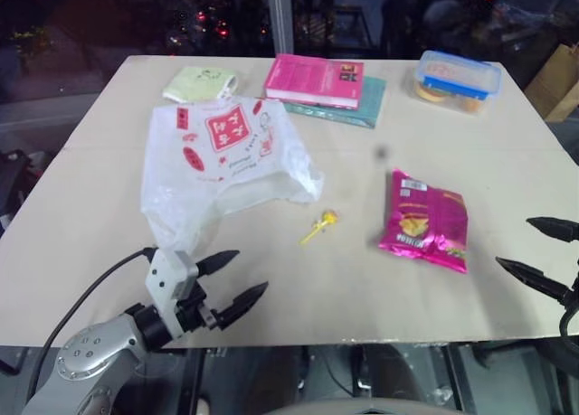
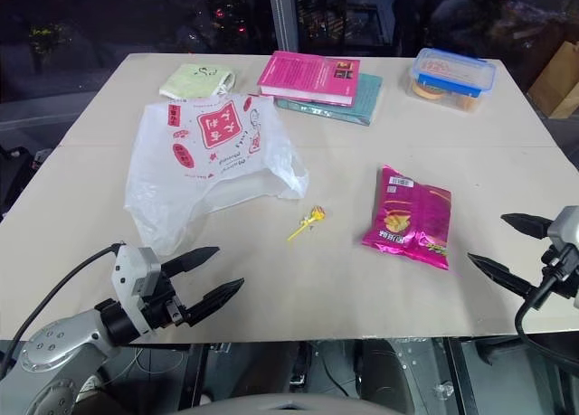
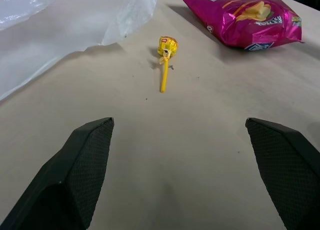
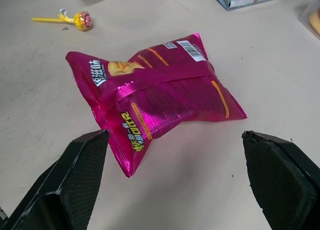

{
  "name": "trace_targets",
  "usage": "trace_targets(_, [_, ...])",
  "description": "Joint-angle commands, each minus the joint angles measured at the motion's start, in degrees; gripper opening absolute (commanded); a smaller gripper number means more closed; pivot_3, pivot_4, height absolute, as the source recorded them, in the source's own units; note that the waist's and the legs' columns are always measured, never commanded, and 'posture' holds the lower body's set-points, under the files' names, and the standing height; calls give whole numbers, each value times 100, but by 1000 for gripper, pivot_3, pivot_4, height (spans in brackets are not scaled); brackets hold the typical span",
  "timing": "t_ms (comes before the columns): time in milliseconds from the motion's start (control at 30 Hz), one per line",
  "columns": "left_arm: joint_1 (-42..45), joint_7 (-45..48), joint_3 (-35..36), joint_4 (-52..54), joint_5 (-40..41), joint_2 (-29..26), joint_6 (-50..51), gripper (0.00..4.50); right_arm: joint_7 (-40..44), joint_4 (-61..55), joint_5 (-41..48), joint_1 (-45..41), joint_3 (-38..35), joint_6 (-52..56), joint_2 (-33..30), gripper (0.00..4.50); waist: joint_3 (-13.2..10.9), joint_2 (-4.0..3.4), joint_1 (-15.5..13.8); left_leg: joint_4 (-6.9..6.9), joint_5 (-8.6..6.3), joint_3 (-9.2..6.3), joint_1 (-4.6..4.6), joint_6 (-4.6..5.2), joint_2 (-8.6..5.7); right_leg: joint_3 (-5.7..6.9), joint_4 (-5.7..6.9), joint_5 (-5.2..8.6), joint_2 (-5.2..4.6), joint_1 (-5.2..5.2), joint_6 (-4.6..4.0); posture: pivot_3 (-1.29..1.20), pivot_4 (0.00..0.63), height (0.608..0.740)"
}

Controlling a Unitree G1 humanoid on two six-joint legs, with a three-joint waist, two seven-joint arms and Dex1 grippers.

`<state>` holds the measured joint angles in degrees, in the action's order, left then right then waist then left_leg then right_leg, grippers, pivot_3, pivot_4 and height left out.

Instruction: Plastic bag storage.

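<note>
The plastic bag's opening lies too flat for the snack packet, so I will first pinch and lift the bag's top layer [image 1: 233,173] with my left gripper.
The plastic bag [image 1: 222,157] lies flat and crumpled on the table's left half, translucent white with a red square and red ovals printed on it. My left gripper [image 1: 237,279] hovers open near the table's front edge, just in front of the bag's near corner, with nothing between its fingers. At the front right edge my right gripper [image 1: 538,248] is open too, empty, and pointed toward the magenta snack packet [image 1: 423,221]. In the left wrist view the bag's edge [image 3: 75,24] lies beyond the open fingers.
A yellow lollipop [image 1: 319,226] lies between bag and snack packet. At the back stand a pink book on a teal book [image 1: 326,85], a pale green folded towel [image 1: 201,83] and a blue-lidded food box [image 1: 457,79]. The cardboard tabletop [image 1: 344,297] is bare near the front.
</note>
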<state>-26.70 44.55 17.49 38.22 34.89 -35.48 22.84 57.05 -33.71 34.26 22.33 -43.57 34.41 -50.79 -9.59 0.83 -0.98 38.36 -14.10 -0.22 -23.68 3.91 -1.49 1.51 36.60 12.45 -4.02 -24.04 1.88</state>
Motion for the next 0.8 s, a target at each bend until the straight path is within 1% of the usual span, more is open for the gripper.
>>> trace_targets(33, [215, -175, -13, 85, -3, 127, -121, 4408, -101, -182, 84, -92, -103, -62, 12, 4500, 0, 0, 0, 0, 0, 0, 0, 0, 0, 0, -1, 0, 0, 0, 0, 0, 150, 740])
trace_targets(100, [534, -517, -11, -61, 120, 322, -8, 4408, -325, -338, 142, -266, 110, -92, 150, 4500, 1, -5, -4, 0, 0, 0, 0, 0, 0, 0, -2, 0, 0, 1, 1, 0, 150, 740])
trace_targets(233, [679, -772, 39, -165, 67, 590, -20, 4408, -503, -538, 272, -533, 393, -158, 328, 4500, 6, -12, 8, 3, 0, -8, 0, 1, 1, 10, 0, -2, 3, 3, 0, 0, 150, 740])
trace_targets(267, [872, -945, 83, -283, 39, 641, 18, 4408, -523, -651, 411, -639, 473, -164, 372, 4500, 6, -12, 9, 3, -1, -6, -1, 3, 0, 8, 0, -9, 3, 3, -13, 0, 150, 740])
trace_targets(300, [1211, -1093, 70, -532, -244, 570, -74, 4408, -553, -812, 628, -762, 596, -112, 389, 4500, 6, -12, -1, 3, -2, -6, -1, 4, 0, 8, -1, -11, 3, 2, -16, 0, 150, 740])
trace_targets(333, [1564, -1299, -1, -820, -709, 427, -191, 4408, -569, -970, 788, -868, 747, -74, 376, 4500, 5, -13, -9, 3, -2, -6, 0, 5, -1, 9, -1, -12, 3, 3, -17, 0, 150, 740])
trace_targets(367, [1940, -1525, -73, -1083, -1058, 247, -80, 4408, -596, -1125, 862, -976, 936, -71, 358, 4500, 4, -16, -51, 5, -2, -7, 0, 5, -1, 13, 2, -11, 7, 3, -16, 0, 150, 740])
trace_targets(400, [2342, -1690, -234, -1399, -1552, -9, -81, 4408, -672, -1263, 892, -1119, 1166, -62, 342, 4500, 4, -14, -73, 6, 0, -15, 1, 4, -2, 21, 6, -9, 12, 4, -12, 0, 150, 740])
trace_targets(433, [2596, -1796, -352, -1598, -1853, -167, -69, 4408, -732, -1340, 899, -1212, 1312, -58, 329, 4500, 4, -13, -86, 12, 1, -22, 0, 3, 3, 25, 10, -3, 23, 6, -2, 0, 150, 740])
trace_targets(467, [2916, -1765, -598, -1920, -2313, -418, -356, 4408, -834, -1407, 898, -1363, 1506, -39, 332, 4500, 5, -11, -105, 12, 1, -22, 5, 3, 4, 26, 10, -3, 25, 12, -2, 0, 150, 740])
trace_targets(533, [3692, -1643, -1151, -2766, -3052, -737, -1067, 4408, -1122, -1554, 952, -1712, 1915, 32, 408, 4500, 4, -11, -123, 12, 1, -18, 15, 3, 3, 24, 8, -2, 27, 24, 0, 0, 150, 740])
trace_targets(633, [4773, -1661, -1887, -4282, -3867, -799, -1708, 4408, -1455, -1708, 824, -1997, 2421, 67, 474, 4500, 5, -11, -138, 10, -1, -15, 4, 5, -11, 21, -5, -14, 14, 17, -19, 0, 150, 740])
trace_targets(733, [6142, -1905, -2679, -6328, -4697, -416, -2527, 4408, -1778, -1854, 640, -1986, 2722, 76, 550, 4500, 3, -2, -169, 9, -6, -22, -9, 14, -26, 30, -10, -28, -1, 14, 7, 0, 150, 740])
trace_targets(800, [6818, -1994, -3012, -7476, -5009, -132, -2972, 4408, -1945, -1963, 441, -1918, 2879, 66, 559, 4500, 2, 2, -180, 9, -2, -28, -15, 8, -32, 40, -13, -29, 1, 14, 9, 0, 150, 740])
